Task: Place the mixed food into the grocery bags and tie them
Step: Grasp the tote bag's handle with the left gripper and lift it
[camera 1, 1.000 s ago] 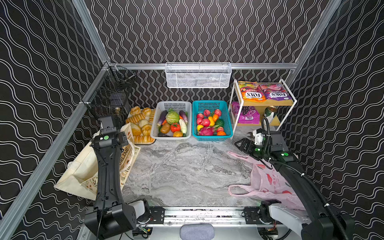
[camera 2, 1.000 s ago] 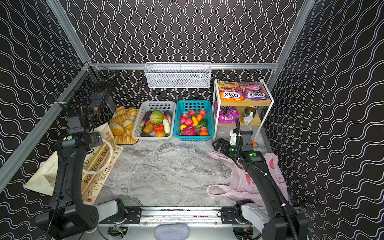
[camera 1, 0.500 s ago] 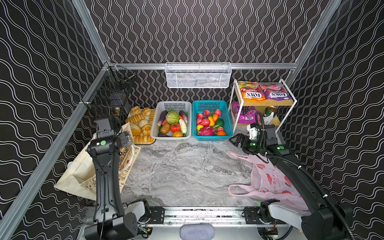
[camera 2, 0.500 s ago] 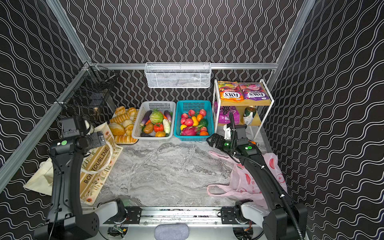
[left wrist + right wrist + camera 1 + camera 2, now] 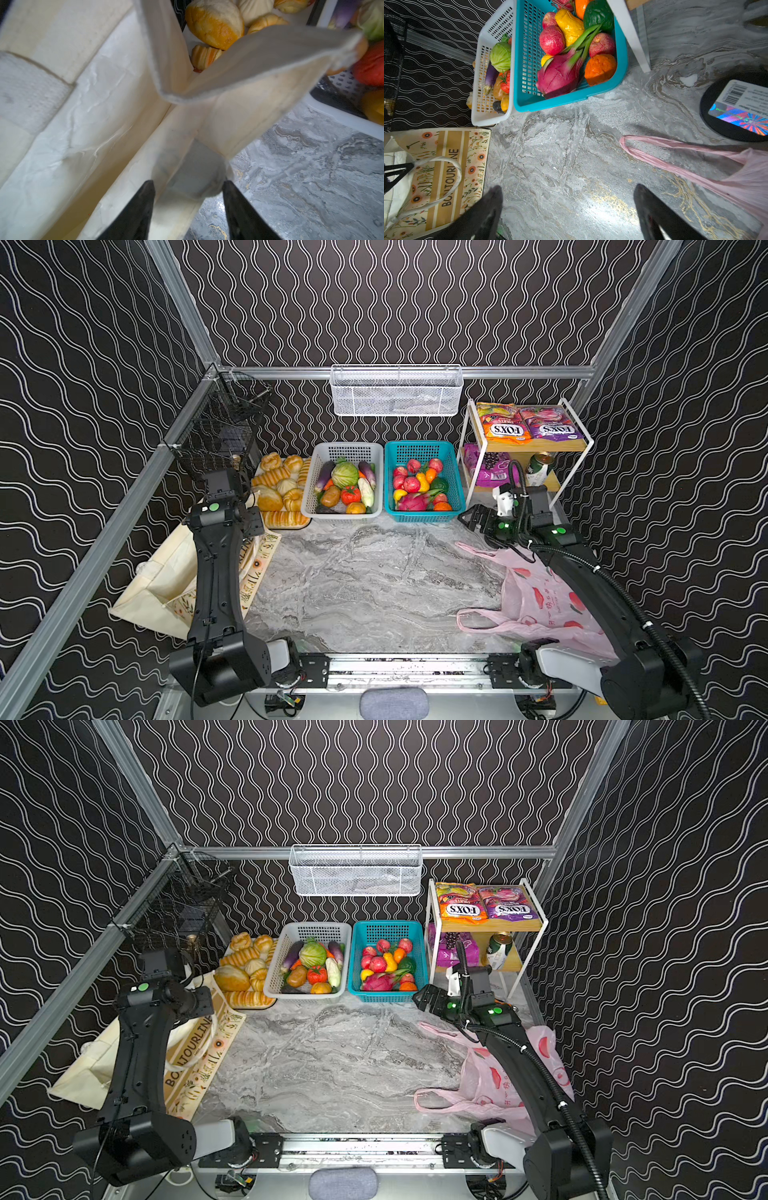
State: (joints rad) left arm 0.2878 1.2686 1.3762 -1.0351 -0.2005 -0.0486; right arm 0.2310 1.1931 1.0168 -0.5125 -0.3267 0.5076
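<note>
The tote is far from the robot's right gripper, so the left gripper should pinch the tote's rim at the handle's root [image 5: 197, 168] and carry the tote to the middle.
The cream canvas tote [image 5: 166, 585] lies at the left, and its rim [image 5: 207, 133] runs between the fingers of my left gripper [image 5: 188, 181], whose jaws stand apart without pinching it. The pink plastic bag [image 5: 540, 601] lies at the right under my right arm. My right gripper [image 5: 568, 187] hangs open and empty over bare table in front of the shelf. The white basket [image 5: 309, 506] holds a cabbage [image 5: 345, 475], tomato [image 5: 350, 494], potato [image 5: 330, 497] and round orange vegetable [image 5: 355, 508]. The shelf carries the orange FOX'S bag [image 5: 500, 427], grape pouch [image 5: 484, 466] and green can [image 5: 538, 468].
A tray of bread rolls [image 5: 278, 493] stands just behind the tote. The teal fruit basket [image 5: 422, 517] sits close to my right gripper. A white mesh basket [image 5: 395, 391] hangs on the back rail and a black wire basket [image 5: 220, 427] on the left rail.
My left gripper's jaws have narrowed around the tote's rim. My right gripper has moved back and left, away from the pink bag toward the teal basket, still open.
</note>
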